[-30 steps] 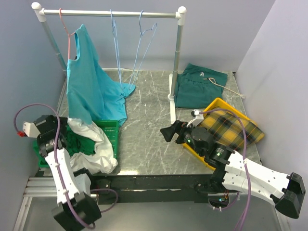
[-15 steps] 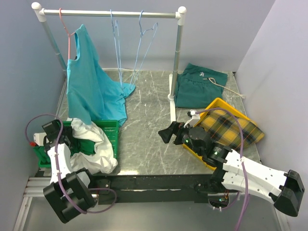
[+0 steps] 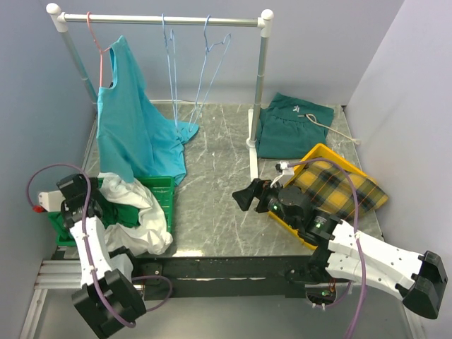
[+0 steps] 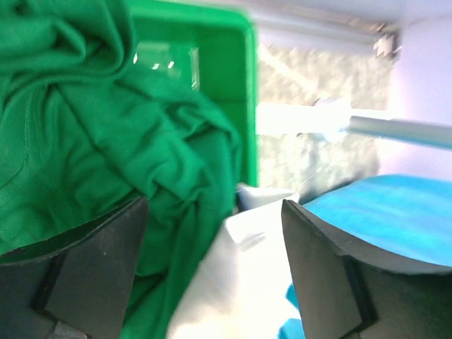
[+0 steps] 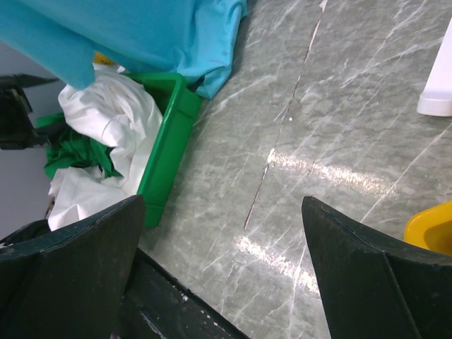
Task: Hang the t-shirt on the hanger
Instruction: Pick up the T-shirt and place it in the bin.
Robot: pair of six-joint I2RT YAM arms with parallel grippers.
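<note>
Next, I shift over because the white garment reaches between my left gripper's open fingers, and then pinch only the green t-shirt's fold [image 4: 192,185] before I lift it out.
The bright green t-shirt [image 3: 111,210] lies crumpled in a green bin [image 3: 165,188], partly under a white garment [image 3: 145,212]. In the left wrist view the t-shirt [image 4: 99,134] fills the left half, with the white garment [image 4: 247,275] beside it. My left gripper [image 3: 93,195] hovers open at the bin's left end, just over the t-shirt, its jaws [image 4: 215,215] holding nothing. Two light-blue wire hangers [image 3: 169,70] [image 3: 214,53] hang on the rail at the back. My right gripper [image 3: 244,197] is open over bare tabletop [image 5: 222,205], with the t-shirt [image 5: 70,152] far to its left.
A turquoise shirt [image 3: 131,127] on a pink hanger [image 3: 99,49] drapes down to the bin. The rack's right post [image 3: 257,92] stands mid-table. Behind it lies a dark teal garment [image 3: 291,131]. A yellow tray [image 3: 316,152] with plaid cloth sits at the right.
My left arm has come down over the bin's left end; its jaws narrowed slightly. My right gripper has shifted a little to the left.
</note>
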